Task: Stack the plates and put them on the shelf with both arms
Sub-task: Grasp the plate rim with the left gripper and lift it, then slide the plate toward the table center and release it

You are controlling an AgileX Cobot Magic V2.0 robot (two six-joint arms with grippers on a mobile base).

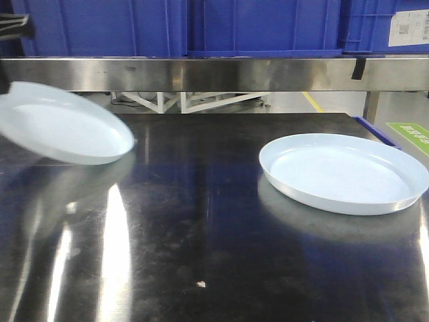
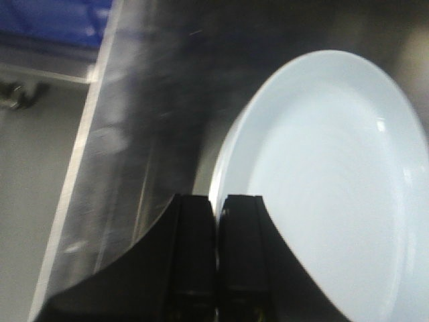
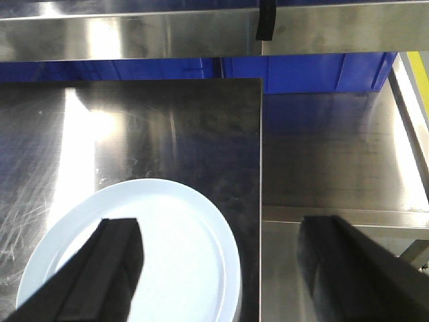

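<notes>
My left gripper is going to release its pale-blue plate on the dark steel table (image 1: 177,167) beside the other plate.
One pale-blue plate (image 1: 64,124) hangs tilted and blurred above the table's left side. In the left wrist view my left gripper (image 2: 218,201) is shut on the rim of this plate (image 2: 328,181), one finger on each side of the edge. The other plate (image 1: 345,171) lies flat on the dark steel table (image 1: 201,235) at the right. My right gripper (image 3: 220,225) hovers open above that plate (image 3: 181,261). Its left finger (image 3: 117,268) is over the plate's inside and its right finger (image 3: 348,268) is past the table's right edge. A steel shelf (image 1: 214,72) runs along the back.
Blue bins (image 1: 261,27) stand on the shelf. The table's right edge (image 3: 260,201) drops to a lower steel surface (image 3: 328,161). A black strap (image 3: 267,20) hangs on the shelf front. Beyond the table's left edge lies grey floor (image 2: 33,188).
</notes>
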